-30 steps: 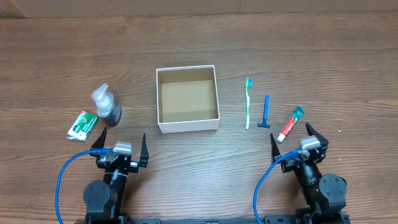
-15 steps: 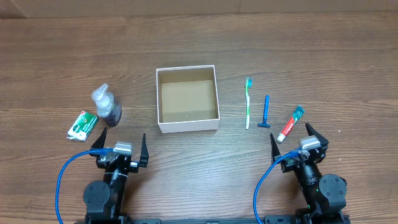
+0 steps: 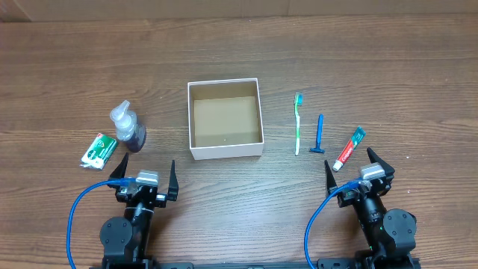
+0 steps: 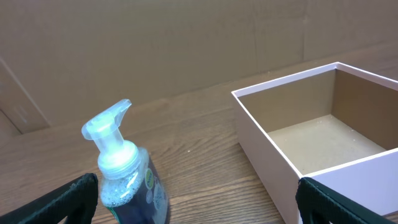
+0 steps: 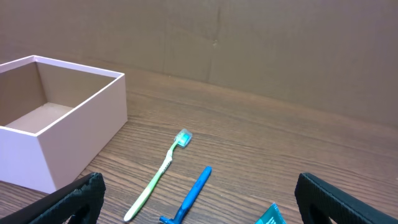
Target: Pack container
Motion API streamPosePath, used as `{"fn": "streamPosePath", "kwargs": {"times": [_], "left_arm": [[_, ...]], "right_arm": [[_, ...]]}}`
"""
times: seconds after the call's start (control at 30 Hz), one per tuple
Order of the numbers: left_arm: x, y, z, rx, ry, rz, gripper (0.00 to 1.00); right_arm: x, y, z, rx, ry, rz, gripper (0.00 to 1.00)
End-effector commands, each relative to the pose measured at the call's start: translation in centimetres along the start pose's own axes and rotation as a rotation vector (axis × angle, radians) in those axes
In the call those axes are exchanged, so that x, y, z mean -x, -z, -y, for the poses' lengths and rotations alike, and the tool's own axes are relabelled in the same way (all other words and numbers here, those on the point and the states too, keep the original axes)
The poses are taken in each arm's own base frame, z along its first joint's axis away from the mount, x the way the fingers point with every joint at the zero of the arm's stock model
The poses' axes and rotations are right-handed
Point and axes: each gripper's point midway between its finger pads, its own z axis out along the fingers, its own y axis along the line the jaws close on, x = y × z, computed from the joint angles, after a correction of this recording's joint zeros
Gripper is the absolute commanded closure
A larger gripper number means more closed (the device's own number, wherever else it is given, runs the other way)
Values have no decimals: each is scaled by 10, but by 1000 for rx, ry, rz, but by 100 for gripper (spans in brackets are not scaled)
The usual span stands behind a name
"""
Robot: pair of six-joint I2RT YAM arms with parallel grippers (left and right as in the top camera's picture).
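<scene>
Next, the left gripper goes to the clear pump bottle beside the green-and-white packet and grabs it around the bottle's cap (image 3: 123, 119) (image 4: 119, 163).
The container (image 3: 256, 112) is a square white box with a brown inside, empty, at the table's middle; it also shows in the left wrist view (image 4: 273, 143) and the right wrist view (image 5: 93, 124). Left of it stand a clear pump bottle (image 3: 128, 128) (image 4: 124, 180) and a green-and-white packet (image 3: 99, 149). Right of it lie a green toothbrush (image 3: 298, 123) (image 5: 158, 174), a blue razor (image 3: 319, 134) (image 5: 189, 196) and a toothpaste tube (image 3: 349, 148) (image 5: 270, 214). My left gripper (image 3: 142, 173) is open and empty near the front edge. My right gripper (image 3: 349, 168) is open and empty just before the toothpaste.
Brown cardboard walls (image 4: 186, 43) stand along the table's far edge. Blue cables (image 3: 78, 209) loop beside both arm bases at the front.
</scene>
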Motion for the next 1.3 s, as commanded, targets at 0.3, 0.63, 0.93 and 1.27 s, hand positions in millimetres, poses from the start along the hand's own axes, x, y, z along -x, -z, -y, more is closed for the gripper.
{"fn": "streamPosePath", "kwargs": {"times": [0.3,0.63,0.93,1.27], "left_arm": [[0,0,1,-5,-8,6,0],[-3,4,-14,85,350,-32,0],[63,34,-42,175,352,-137,0],[113,17,-61,194,347,-517,0]], "right_arm": [[4,1,-4,21,6,19,0],[-2,1,5,-31,-279,-23,0],[36,12,9,-37,-403,-170,0],[72,-13,16,-44,-434,-556,0]]}}
